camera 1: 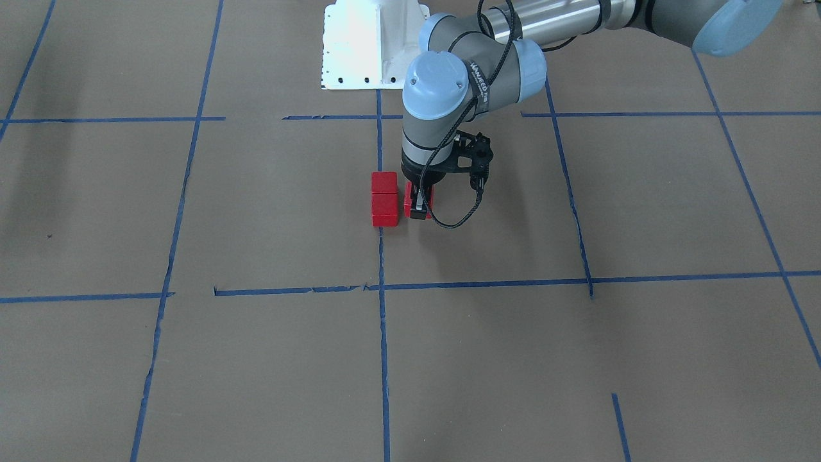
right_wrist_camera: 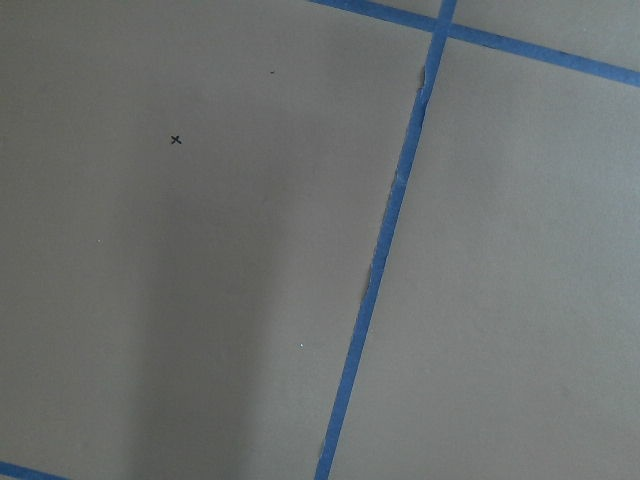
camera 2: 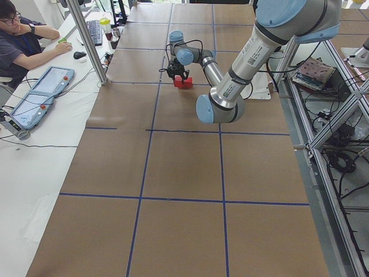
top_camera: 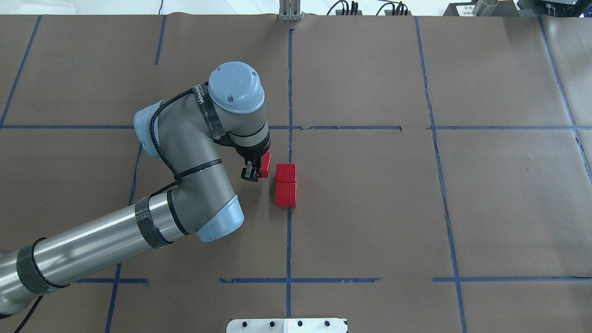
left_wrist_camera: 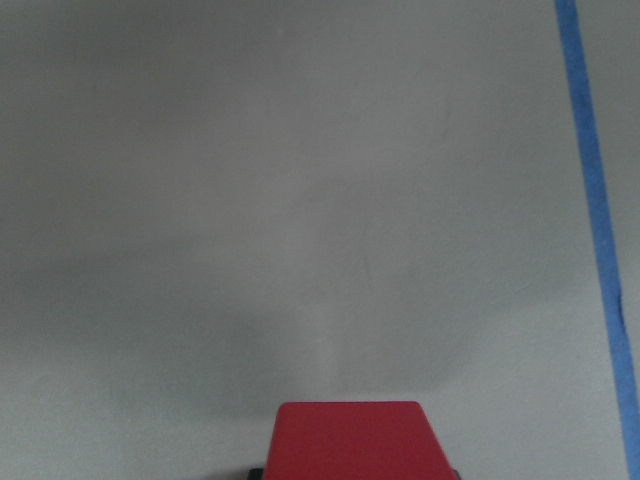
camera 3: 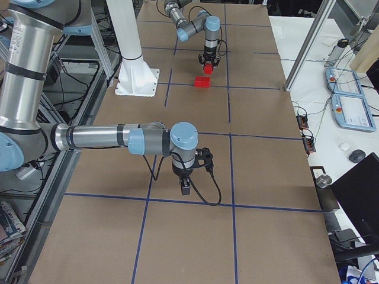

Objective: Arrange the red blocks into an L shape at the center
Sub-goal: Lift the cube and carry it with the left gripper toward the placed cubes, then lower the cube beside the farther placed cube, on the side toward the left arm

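Observation:
My left gripper will release its red block, now low over the brown paper, against the red block farther from the white base [camera 1: 412, 212].
Two red blocks [top_camera: 286, 173] [top_camera: 285, 194] lie touching in a line on the middle blue tape line [top_camera: 289, 240] at the center; they also show in the front view [camera 1: 385, 183] [camera 1: 385, 210]. My left gripper [top_camera: 253, 173] is shut on the third red block [top_camera: 265, 164], low over the brown paper just left of the pair, with a small gap to the farther block. The held block shows in the front view [camera 1: 426, 196] and the left wrist view [left_wrist_camera: 350, 440]. My right gripper [camera 3: 185, 188] shows only in the exterior right view, far from the blocks; I cannot tell whether it is open or shut.
The robot's white base [camera 1: 372, 45] stands behind the blocks. The left arm's elbow and forearm [top_camera: 185, 185] hang over the paper left of the center. An operator [camera 2: 23, 40] sits at a side table with control pendants [camera 2: 40, 95].

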`<state>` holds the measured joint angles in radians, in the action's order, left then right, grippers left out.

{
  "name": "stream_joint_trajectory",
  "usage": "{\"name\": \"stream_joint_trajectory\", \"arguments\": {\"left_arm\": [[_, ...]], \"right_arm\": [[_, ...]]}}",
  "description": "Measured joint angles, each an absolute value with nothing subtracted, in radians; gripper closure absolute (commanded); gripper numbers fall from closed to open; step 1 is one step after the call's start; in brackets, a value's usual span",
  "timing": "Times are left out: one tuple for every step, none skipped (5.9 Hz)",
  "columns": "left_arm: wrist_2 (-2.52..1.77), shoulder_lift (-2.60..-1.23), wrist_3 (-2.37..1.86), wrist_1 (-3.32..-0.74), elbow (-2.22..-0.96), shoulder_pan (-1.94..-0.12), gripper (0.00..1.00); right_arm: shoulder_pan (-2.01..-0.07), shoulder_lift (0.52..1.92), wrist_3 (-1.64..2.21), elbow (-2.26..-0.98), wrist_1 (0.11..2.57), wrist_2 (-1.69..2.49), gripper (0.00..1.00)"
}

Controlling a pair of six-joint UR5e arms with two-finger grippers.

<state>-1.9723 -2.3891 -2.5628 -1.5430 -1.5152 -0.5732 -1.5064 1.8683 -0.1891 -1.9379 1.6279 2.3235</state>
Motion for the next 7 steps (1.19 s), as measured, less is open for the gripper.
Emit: {"name": "stream_joint_trajectory", "arguments": {"left_arm": [[-1.972,-2.388,-2.561,-1.553,-1.514,-0.568,0.86],[-1.972,-2.385,-2.564,-1.565,-1.512,-0.561,0.86],[-1.971,-2.382,-2.57,-1.589,-1.501,-0.554,0.86],[-1.971,-2.379,-2.589,-1.611,-1.482,-0.549,0.84],[-1.97,-2.377,-2.632,-1.619,-1.469,-0.547,0.84],[-1.971,-2.377,-2.673,-1.622,-1.46,-0.547,0.83],[-1.971,-2.376,-2.688,-1.624,-1.455,-0.546,0.83]], "right_arm": [[-1.506,1.868,-0.19,-1.938,1.628,2.323,0.0],[-1.506,1.868,-0.19,-1.939,1.628,2.323,0.0],[-1.506,1.868,-0.19,-1.938,1.628,2.322,0.0],[-1.507,1.868,-0.19,-1.937,1.628,2.322,0.0],[-1.507,1.868,-0.19,-1.936,1.629,2.322,0.0],[-1.507,1.868,-0.191,-1.935,1.629,2.322,0.0],[-1.506,1.868,-0.191,-1.934,1.628,2.322,0.0]]}}
